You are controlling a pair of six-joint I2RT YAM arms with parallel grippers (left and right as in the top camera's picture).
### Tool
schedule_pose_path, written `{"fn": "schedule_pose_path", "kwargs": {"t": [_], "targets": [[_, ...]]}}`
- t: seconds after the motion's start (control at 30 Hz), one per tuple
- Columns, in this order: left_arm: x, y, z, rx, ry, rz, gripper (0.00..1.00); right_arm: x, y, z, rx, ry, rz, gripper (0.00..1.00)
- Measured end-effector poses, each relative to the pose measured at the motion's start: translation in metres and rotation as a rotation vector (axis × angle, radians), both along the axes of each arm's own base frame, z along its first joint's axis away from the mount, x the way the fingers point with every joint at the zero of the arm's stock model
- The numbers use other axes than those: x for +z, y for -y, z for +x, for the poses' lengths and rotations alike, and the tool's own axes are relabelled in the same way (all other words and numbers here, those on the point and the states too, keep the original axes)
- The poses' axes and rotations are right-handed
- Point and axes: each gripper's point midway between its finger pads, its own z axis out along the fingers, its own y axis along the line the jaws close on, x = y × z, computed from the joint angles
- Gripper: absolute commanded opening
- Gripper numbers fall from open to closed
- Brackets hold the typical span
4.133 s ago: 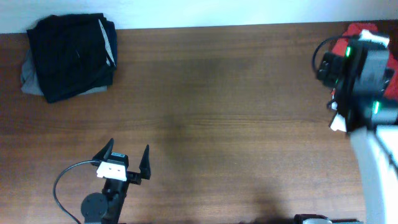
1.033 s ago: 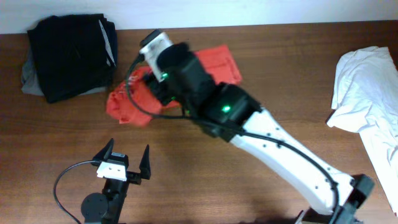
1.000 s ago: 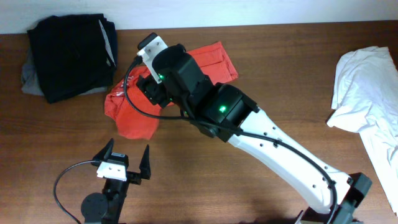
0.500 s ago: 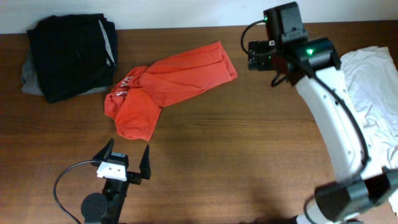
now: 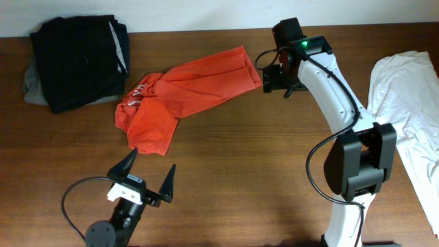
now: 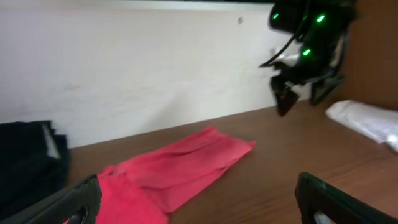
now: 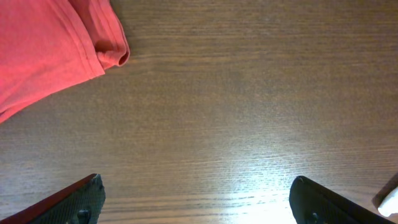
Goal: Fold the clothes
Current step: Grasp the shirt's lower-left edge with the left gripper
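Next, I close my right gripper on the end edge [image 5: 250,75] [image 7: 94,62] of the red-orange T-shirt, the one farthest from its white lettering.
The red-orange T-shirt [image 5: 185,92] lies crumpled and stretched out on the table's back left, white lettering near its left end. It also shows in the left wrist view [image 6: 168,174] and its corner in the right wrist view [image 7: 50,50]. My right gripper [image 5: 276,79] is open and empty, just right of the shirt's right end, above bare wood [image 7: 199,199]. My left gripper [image 5: 147,175] is open and empty near the front edge, just below the shirt's lower left part [image 6: 199,211].
A black-and-grey folded garment pile [image 5: 75,58] sits at the back left corner. A white cloth [image 5: 401,89] lies at the right edge. The table's wood shows between the shirt and the white cloth.
The right arm carried the shirt from the right side to the left, let it go, drew back right, and now is beside its right end. The left gripper has tilted and shifted slightly.
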Motion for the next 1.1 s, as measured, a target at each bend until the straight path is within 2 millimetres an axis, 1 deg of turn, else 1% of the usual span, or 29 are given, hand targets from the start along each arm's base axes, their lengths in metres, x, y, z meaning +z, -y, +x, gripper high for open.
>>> {"fn": "schedule_pose_path", "kwargs": {"t": [0.07, 0.1, 0.13, 0.17, 0.2, 0.23, 0.27, 0.3, 0.37, 0.43, 0.47, 0.53, 0.57, 0.6, 0.63, 0.67, 0.73, 0.8, 0.83, 1.0, 1.03, 1.1], "targets": [[0.016, 0.004, -0.003, -0.029, 0.004, -0.019, 0.99, 0.000, -0.001, -0.001, 0.001, -0.004, 0.004, 0.98], [0.027, 0.006, -0.003, -0.041, -0.011, -0.018, 0.99, -0.001, -0.003, -0.001, 0.004, -0.007, 0.015, 0.98], [0.038, 0.007, 0.002, -0.047, -0.060, -0.006, 0.99, -0.002, -0.008, -0.003, 0.013, -0.016, 0.044, 0.99], [0.040, 0.008, 0.007, -0.050, -0.121, 0.002, 0.99, -0.002, -0.013, -0.003, 0.020, -0.019, 0.072, 0.98], [0.038, 0.008, 0.011, -0.048, -0.166, 0.016, 0.99, -0.002, -0.019, -0.004, 0.030, -0.026, 0.107, 0.98], [0.032, 0.008, 0.026, -0.051, -0.353, 0.019, 0.99, -0.002, -0.024, -0.005, 0.037, -0.031, 0.135, 0.98], [0.023, 0.008, 0.033, -0.052, -0.471, 0.021, 0.99, -0.002, -0.026, -0.006, 0.040, -0.036, 0.148, 0.98], [0.020, 0.008, 0.042, -0.055, -0.548, 0.023, 0.99, -0.002, -0.029, -0.007, 0.044, -0.041, 0.162, 0.98], [-0.007, 0.015, 0.062, -0.099, -0.778, 0.005, 0.99, -0.003, -0.032, -0.010, 0.049, -0.056, 0.181, 0.98], [-0.025, 0.030, 0.062, -0.199, -0.895, -0.051, 0.99, -0.003, -0.033, -0.011, 0.050, -0.060, 0.188, 0.98], [-0.038, 0.039, 0.063, -0.256, -0.962, -0.089, 0.99, -0.003, -0.034, -0.011, 0.052, -0.060, 0.191, 0.98], [-0.070, 0.046, 0.063, -0.291, -1.119, -0.160, 0.99, -0.003, -0.034, -0.011, 0.052, -0.061, 0.195, 0.98], [-0.094, 0.043, 0.062, -0.233, -1.250, -0.213, 0.99, -0.003, -0.035, -0.011, 0.053, -0.061, 0.197, 0.98], [-0.110, 0.038, 0.059, -0.166, -1.338, -0.244, 0.99, -0.003, -0.035, -0.011, 0.053, -0.062, 0.198, 0.98], [-0.133, 0.028, 0.055, -0.035, -1.448, -0.261, 0.99, -0.003, -0.035, -0.012, 0.054, -0.063, 0.197, 0.98], [-0.148, 0.022, 0.053, 0.057, -1.507, -0.263, 0.99, -0.003, -0.035, -0.012, 0.053, -0.064, 0.198, 0.98], [-0.166, 0.009, 0.052, 0.262, -1.556, -0.258, 0.99, -0.003, -0.035, -0.012, 0.053, -0.064, 0.197, 0.98], [-0.170, 0.002, 0.055, 0.387, -1.542, -0.254, 0.99, -0.003, -0.035, -0.012, 0.054, -0.065, 0.198, 0.98], [-0.171, 0.000, 0.060, 0.439, -1.506, -0.245, 0.99, -0.003, -0.035, -0.012, 0.053, -0.065, 0.197, 0.98], [-0.164, 0.002, 0.086, 0.539, -1.347, -0.209, 0.99, -0.003, -0.035, -0.012, 0.052, -0.066, 0.197, 0.98], [-0.166, 0.000, 0.089, 0.560, -1.340, -0.224, 0.99, -0.003, -0.035, -0.013, 0.053, -0.066, 0.197, 0.98], [-0.180, -0.003, 0.086, 0.606, -1.378, -0.229, 0.99, -0.004, -0.034, -0.013, 0.052, -0.070, 0.196, 0.98]]}}
